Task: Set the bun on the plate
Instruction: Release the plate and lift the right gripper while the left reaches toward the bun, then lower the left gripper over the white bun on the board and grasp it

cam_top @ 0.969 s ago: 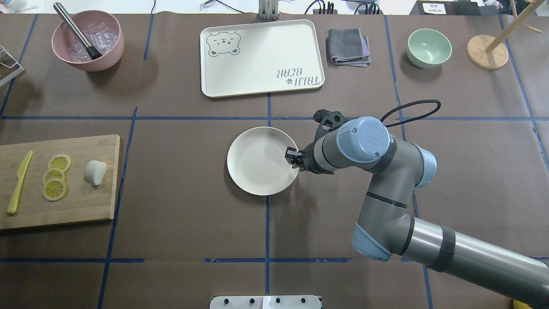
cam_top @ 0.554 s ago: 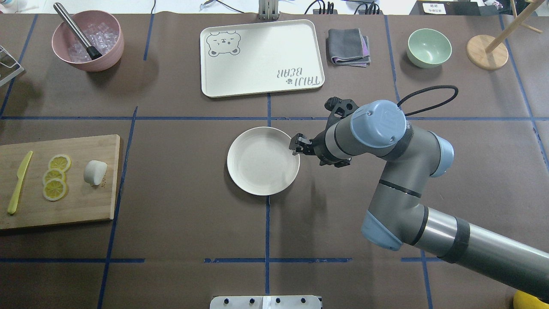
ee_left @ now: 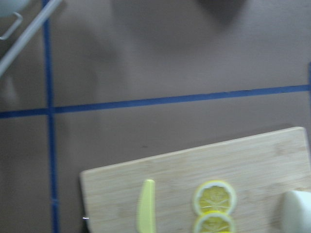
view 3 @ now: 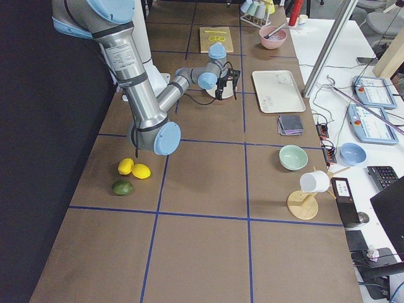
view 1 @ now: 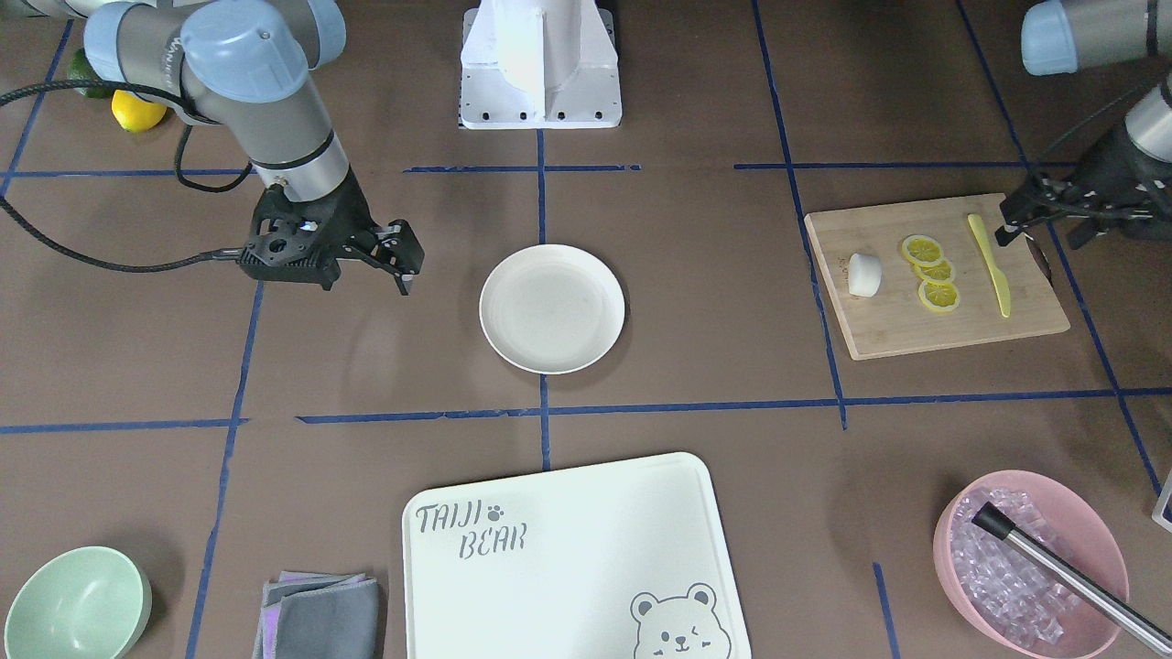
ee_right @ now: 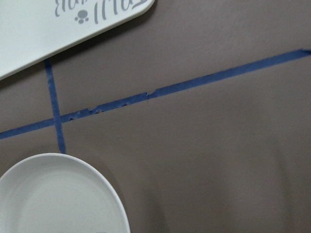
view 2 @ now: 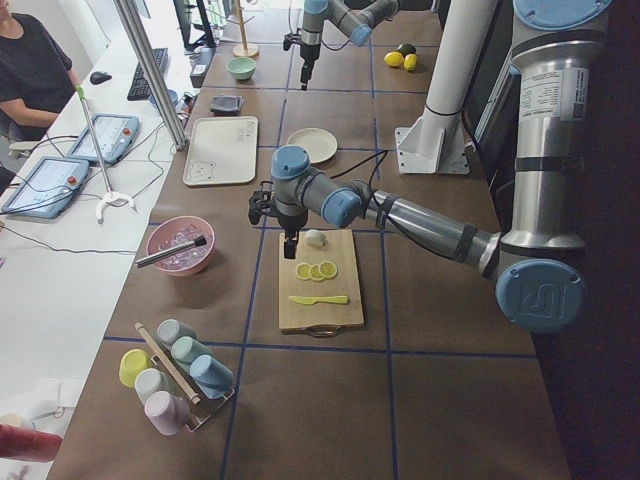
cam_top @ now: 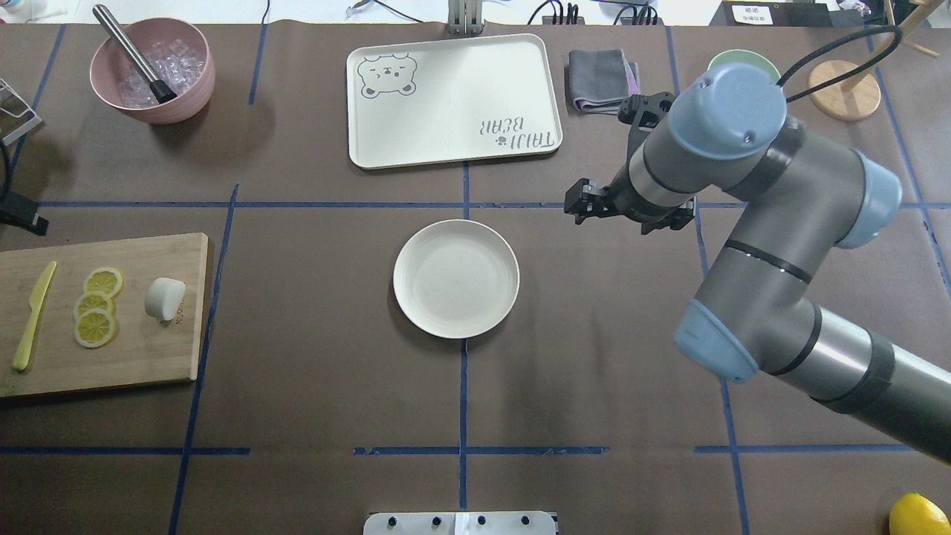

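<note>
My left gripper is to close around the opposite sides of the white bun (view 1: 864, 270) (ee_left: 297, 218), which is on the wooden cutting board next to the lemon slices.
The white bun (cam_top: 164, 298) (view 1: 863, 274) lies on a wooden cutting board (cam_top: 148, 357), beside the lemon slices (cam_top: 95, 306). It also shows at the lower right edge of the left wrist view as the bun (ee_left: 296, 213). The cream plate (cam_top: 455, 279) (view 1: 552, 308) sits bare at the table's middle. My right gripper (cam_top: 574, 203) (view 1: 406, 267) hovers open to the right of and behind the plate, holding nothing. My left gripper (view 1: 1007, 221) (view 2: 288, 246) hangs open over the board's far-left back corner, beyond the knife and apart from the bun.
A yellow knife (cam_top: 33, 316) lies on the board's left side. Along the back stand a pink bowl (cam_top: 186, 104) of ice with a metal tool, the bear-printed tray (cam_top: 446, 104), a folded grey cloth (cam_top: 603, 80) and a green bowl (view 1: 73, 604). A lemon (cam_top: 920, 514) lies at the front right.
My right gripper left the plate's right rim, rising and pulling back toward the right and rear. The plate stayed put. My left gripper came into view at the left edge.
</note>
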`<state>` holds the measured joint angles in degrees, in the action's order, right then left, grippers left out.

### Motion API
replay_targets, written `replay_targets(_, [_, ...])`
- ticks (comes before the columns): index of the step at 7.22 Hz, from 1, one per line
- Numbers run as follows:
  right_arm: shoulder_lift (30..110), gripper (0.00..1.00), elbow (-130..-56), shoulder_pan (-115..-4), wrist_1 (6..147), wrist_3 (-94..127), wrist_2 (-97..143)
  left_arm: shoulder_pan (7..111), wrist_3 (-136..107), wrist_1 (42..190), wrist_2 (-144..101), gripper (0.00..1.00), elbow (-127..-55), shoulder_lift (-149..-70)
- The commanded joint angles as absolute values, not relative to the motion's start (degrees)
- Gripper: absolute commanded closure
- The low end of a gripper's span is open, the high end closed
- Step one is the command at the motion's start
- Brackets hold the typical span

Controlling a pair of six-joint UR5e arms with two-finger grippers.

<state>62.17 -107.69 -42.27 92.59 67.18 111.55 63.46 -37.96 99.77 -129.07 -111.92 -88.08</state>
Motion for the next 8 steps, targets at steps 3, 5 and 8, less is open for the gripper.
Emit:
replay_targets(3, [73.0, 0.00, -111.8, -60.0, 95.7, 42.1, 123.7, 42.8, -62.2, 112.5, -115.1, 0.00, -111.1, -88.1])
replay_targets(5, [76.5, 0.00, -111.8, -64.0, 95.8, 35.1, 123.8, 41.4, -62.3, 112.5, -113.6, 0.00, -107.4, -91.0])
replay_targets(8, [78.7, 0.00, -111.6, -67.3, 95.7, 30.9, 126.6, 41.2, -61.6, 112.5, -113.6, 0.04, -104.9, -91.8])
